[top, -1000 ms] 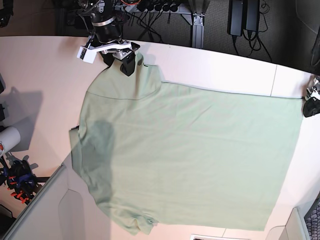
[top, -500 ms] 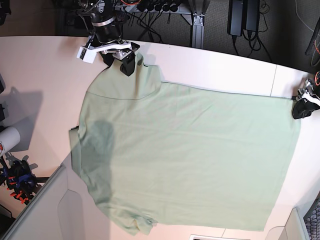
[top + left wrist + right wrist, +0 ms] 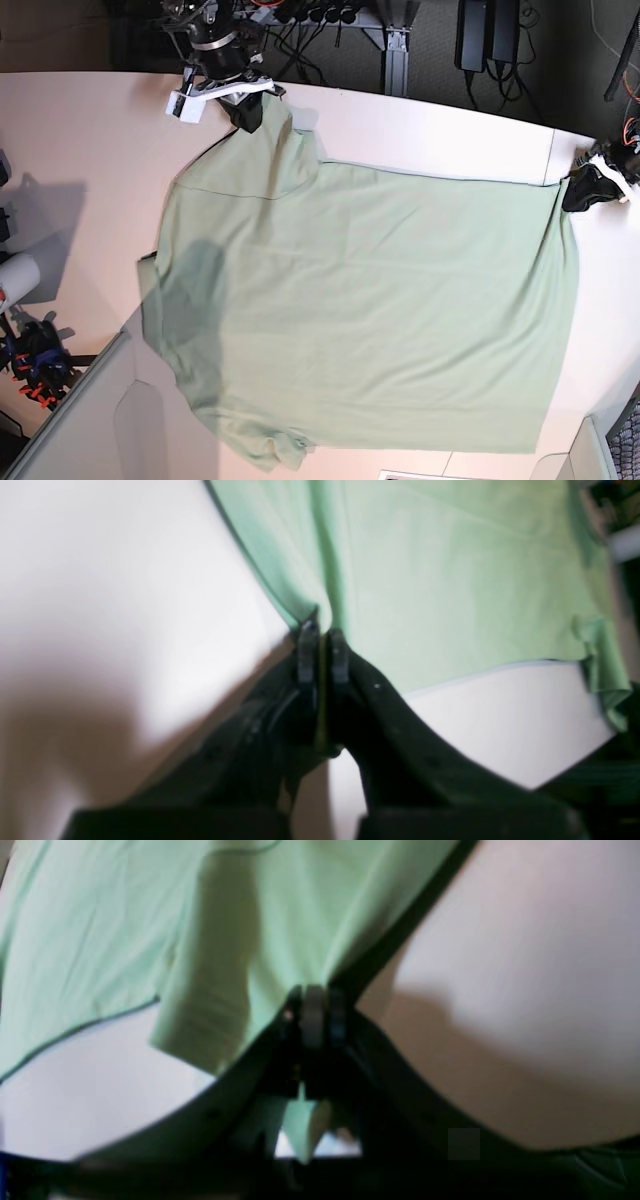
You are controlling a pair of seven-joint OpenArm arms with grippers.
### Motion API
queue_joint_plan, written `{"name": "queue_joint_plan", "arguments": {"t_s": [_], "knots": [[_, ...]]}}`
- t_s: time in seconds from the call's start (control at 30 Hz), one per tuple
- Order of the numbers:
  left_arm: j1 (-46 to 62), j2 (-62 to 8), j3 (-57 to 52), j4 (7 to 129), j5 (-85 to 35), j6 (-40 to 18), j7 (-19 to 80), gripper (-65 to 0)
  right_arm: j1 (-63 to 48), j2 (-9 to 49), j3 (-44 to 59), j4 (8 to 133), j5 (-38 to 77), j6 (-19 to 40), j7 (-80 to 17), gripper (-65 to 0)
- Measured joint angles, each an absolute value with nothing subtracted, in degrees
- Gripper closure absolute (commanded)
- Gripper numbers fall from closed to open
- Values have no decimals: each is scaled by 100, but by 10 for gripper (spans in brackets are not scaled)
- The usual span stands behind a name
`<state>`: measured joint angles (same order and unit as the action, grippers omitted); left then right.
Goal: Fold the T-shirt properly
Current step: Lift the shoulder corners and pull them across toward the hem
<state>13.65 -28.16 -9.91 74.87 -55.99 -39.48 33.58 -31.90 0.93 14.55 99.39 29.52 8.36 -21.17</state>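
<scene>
I will use my right gripper to let go of the sleeve end, now at the back, on the T-shirt's shaded patch (image 3: 205, 301) toward the grey bin.
The pale mint-green T-shirt (image 3: 370, 310) lies spread flat over the white table (image 3: 90, 140), its hem toward the right of the base view. My left gripper (image 3: 578, 190) sits at the far-right hem corner, shut on the fabric edge; the left wrist view shows the left gripper (image 3: 322, 645) pinching the T-shirt (image 3: 450, 570) between closed fingers. My right gripper (image 3: 250, 110) is at the back left, shut on the sleeve end. In the right wrist view the right gripper (image 3: 312, 1012) clamps the T-shirt (image 3: 280, 915), with a bit of cloth poking out behind the pads.
A white cylinder (image 3: 15, 275) and black-and-orange clamps (image 3: 35, 365) sit at the left edge. A grey bin (image 3: 90, 420) stands at the front left. Cables and stands (image 3: 390, 30) run behind the table's back edge.
Both grippers have shut on the shirt. The left gripper moved in onto the hem corner and drew it inward; the right gripper pulled the sleeve slightly toward the back.
</scene>
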Motion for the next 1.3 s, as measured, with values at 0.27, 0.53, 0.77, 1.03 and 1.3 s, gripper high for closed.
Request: {"name": "queue_joint_plan", "arguments": {"t_s": [0.27,0.53,0.77,1.03,1.3], "knots": [[1509,-3050,-1444,7483,-6036,-3922,3859,0,-3813,93,2060,10838,3321,943,-2550,0],[1400,-3109,-1496,7979,-6163,-3916,3804,0,-3203,93,2265,11212,3428,969,-2502,0],[510,-3114,-1428,7920,-5638,-3920,3374,0,-2069,130,2272,10916,3155,1022,-2436,0],[-690,-3098,-631,6777,-4890,-3929,2808,0,-596,537,2270,9832,2912,1225,-2416,0],[-1671,-3100,-132,5616,-4359,-3920,2436,0,545,950,2263,8453,2897,1492,-2429,0]]}}
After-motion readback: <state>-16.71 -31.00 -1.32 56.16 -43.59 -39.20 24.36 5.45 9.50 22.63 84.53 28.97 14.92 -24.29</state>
